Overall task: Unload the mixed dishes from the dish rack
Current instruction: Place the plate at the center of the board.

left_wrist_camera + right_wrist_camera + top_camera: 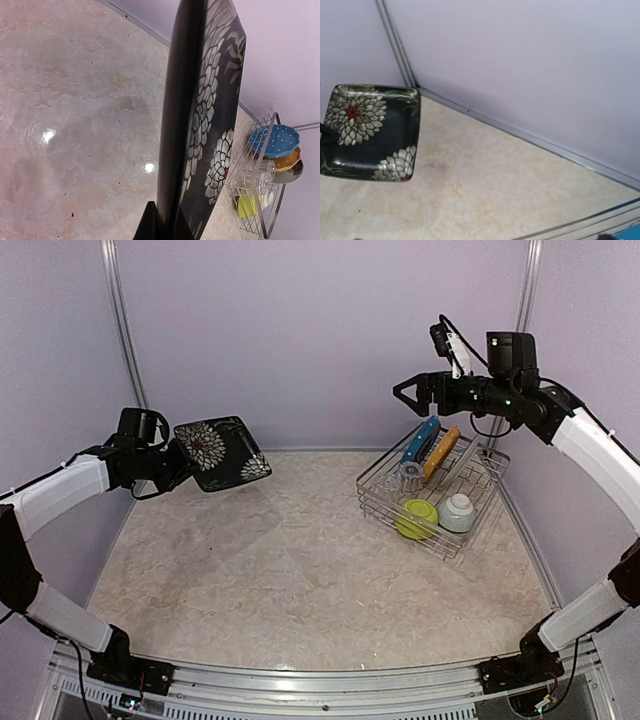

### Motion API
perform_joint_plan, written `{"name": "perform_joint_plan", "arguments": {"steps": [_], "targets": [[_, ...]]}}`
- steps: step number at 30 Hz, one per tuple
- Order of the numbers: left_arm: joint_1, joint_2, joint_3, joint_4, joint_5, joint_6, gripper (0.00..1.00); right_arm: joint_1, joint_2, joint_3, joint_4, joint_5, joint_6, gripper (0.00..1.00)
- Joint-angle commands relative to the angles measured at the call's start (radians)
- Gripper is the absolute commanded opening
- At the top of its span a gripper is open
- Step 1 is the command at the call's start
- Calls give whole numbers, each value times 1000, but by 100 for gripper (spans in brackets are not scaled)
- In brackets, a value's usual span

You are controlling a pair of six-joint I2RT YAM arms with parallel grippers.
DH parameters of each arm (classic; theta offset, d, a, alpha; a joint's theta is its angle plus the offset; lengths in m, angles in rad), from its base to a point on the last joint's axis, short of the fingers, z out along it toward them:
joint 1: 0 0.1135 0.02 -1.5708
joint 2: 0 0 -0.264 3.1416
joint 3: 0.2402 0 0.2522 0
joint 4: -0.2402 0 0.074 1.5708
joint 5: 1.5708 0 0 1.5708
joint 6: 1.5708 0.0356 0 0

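Observation:
Next, I release the black square plate with my left gripper on the tabletop (294, 500) beside the dish rack, near the back wall.
My left gripper (178, 462) is shut on the edge of the black square plate (222, 452), holding it tilted high above the table's far left. In the left wrist view the fingers (148, 222) pinch the plate (200, 100) edge-on. The dish rack (372, 502) stands far right and holds the blue dotted plate (420, 440), the yellow plate (441, 452), the lime-green bowl (416, 519), the pale bowl (457, 512) and two glasses (410, 477). A grey plate (294, 175) shows behind the yellow one. My right gripper (405, 392) is open and empty, high above the rack's far corner.
The right wrist view shows the black plate (370, 132) across the table and the back wall rail (520, 132), with just the tips of its own fingers at the bottom edge. Purple walls enclose the marbled tabletop (290, 570) at the back and on both sides.

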Motion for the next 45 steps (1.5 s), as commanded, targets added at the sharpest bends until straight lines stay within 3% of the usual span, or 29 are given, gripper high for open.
{"name": "perform_joint_plan", "arguments": {"steps": [1,4,7,18,28,45], "targets": [[-7,-24,-2,271,-72,-136,0,-12,-14,-19,-15,49,-9,99],[-6,20,42,284,33,-124,0,-11,-18,-23,-33,39,-18,99],[0,94,84,286,238,-73,0,-12,-21,-24,-47,28,-32,99],[31,383,291,96,576,19,0,-17,-38,-50,-68,1,-57,99],[40,612,437,33,667,150,0,-17,-50,-79,-63,1,-35,99],[58,822,541,5,752,225,0,-18,-47,-121,-47,-13,32,99]]}}
